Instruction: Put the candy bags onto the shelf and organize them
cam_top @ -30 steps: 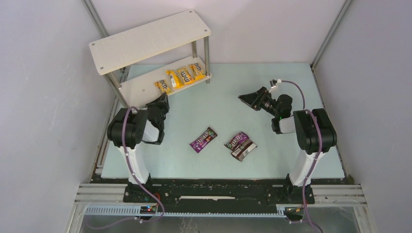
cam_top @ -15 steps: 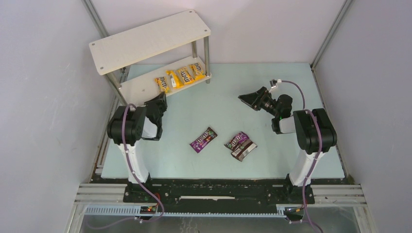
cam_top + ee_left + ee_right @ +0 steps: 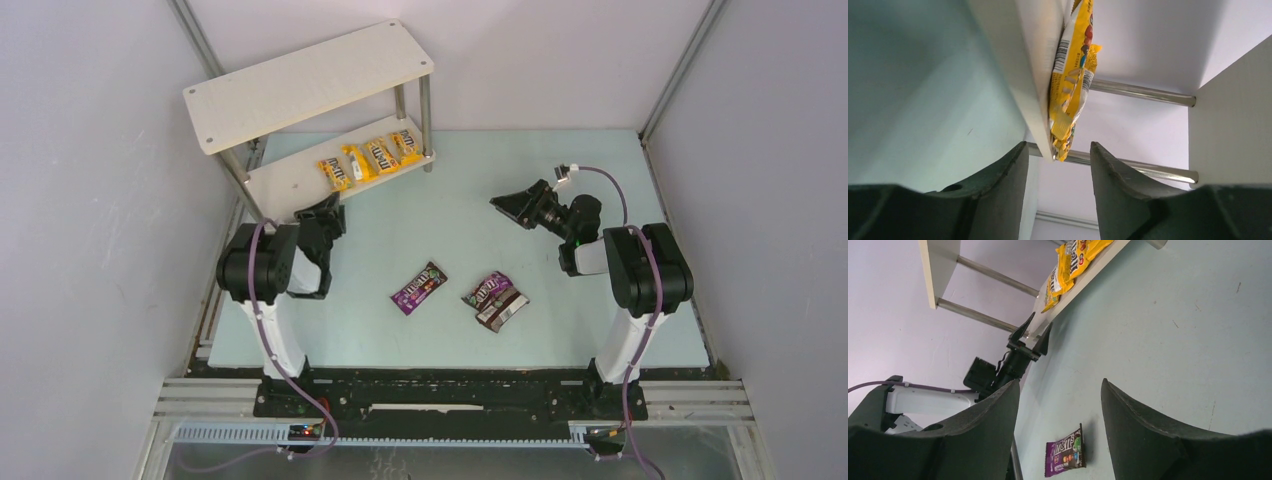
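My right gripper will close on the far end (image 3: 435, 270) (image 3: 1080, 446) of the purple bag, which lies alone, apart from the dark brown bag.
The shelf (image 3: 300, 85) stands at the back left. Its lower board (image 3: 280, 185) carries several yellow candy bags (image 3: 370, 158) in a row. My left gripper (image 3: 325, 212) hovers just off that board's near edge, open and empty. In the left wrist view the nearest yellow bag (image 3: 1070, 75) lies on the board (image 3: 1028, 75) beyond my open left gripper (image 3: 1058, 150). On the table lie a purple bag (image 3: 418, 288), a second purple bag (image 3: 490, 289) and a dark brown bag (image 3: 503, 312). My right gripper (image 3: 505, 203) hangs open and empty above the table, with the purple bag (image 3: 1065, 457) showing between its fingers.
The shelf's silver legs (image 3: 426, 120) stand at its corners. Pale enclosure walls and metal frame posts (image 3: 680, 70) close in the pale green table (image 3: 600, 170). The second purple bag overlaps the brown one.
My left gripper has opened and let go of the leftmost yellow bag, which now lies on the lower board. The left arm has drawn back slightly. The right arm has not moved.
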